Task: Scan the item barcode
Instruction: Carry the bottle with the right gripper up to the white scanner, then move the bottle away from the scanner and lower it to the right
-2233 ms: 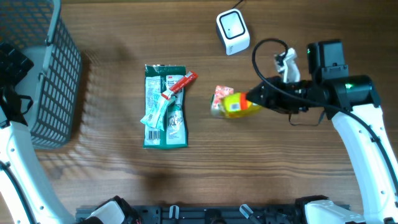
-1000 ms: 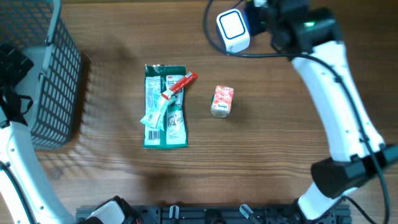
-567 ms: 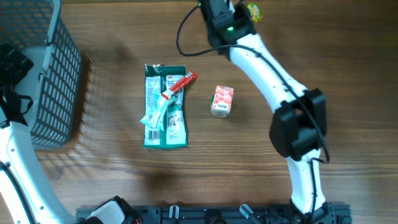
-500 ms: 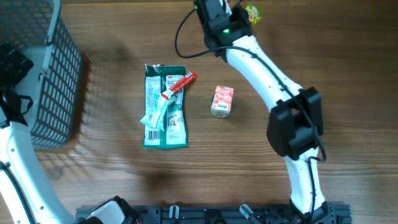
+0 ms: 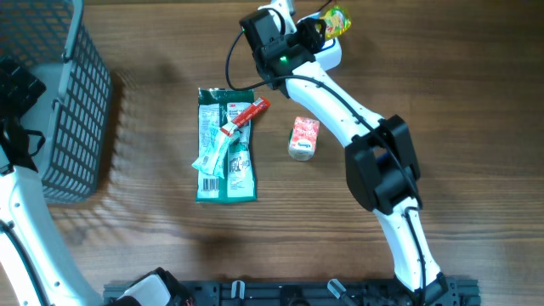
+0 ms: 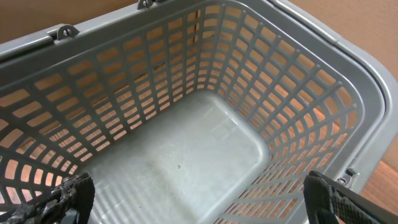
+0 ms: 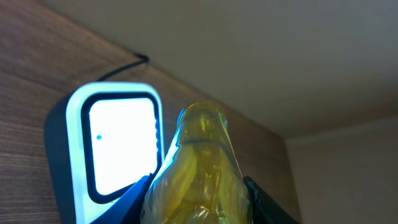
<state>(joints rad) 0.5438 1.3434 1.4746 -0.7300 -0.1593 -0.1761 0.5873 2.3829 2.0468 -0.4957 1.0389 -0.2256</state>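
I need to release the bottle of yellow liquid from my right gripper on the table point(image 5: 409, 144) under my right arm's black elbow.
The item, a small bottle of yellow liquid point(image 5: 337, 19) point(image 7: 200, 169), is held at the table's back edge with my right gripper point(image 5: 318, 28) point(image 7: 198, 198) shut on it. Its tip rises just right of the white scanner point(image 5: 331, 53) point(image 7: 115, 144), whose lit face fills the left of the right wrist view. No barcode shows on the bottle from here. My left gripper point(image 6: 202, 202) hangs open over the grey basket point(image 5: 70, 102) point(image 6: 186, 143), nothing between its fingers point(image 6: 73, 194).
Green flat packets point(image 5: 226, 146) with a red tube point(image 5: 247, 114) across them lie left of centre. A small red and white carton point(image 5: 303, 138) lies near the middle. The right arm stretches from the front edge to the back.
The right gripper has carried the yellow bottle from the table's middle to the scanner at the back; over the last half second the wrist shifted slightly left. The left arm has not moved.
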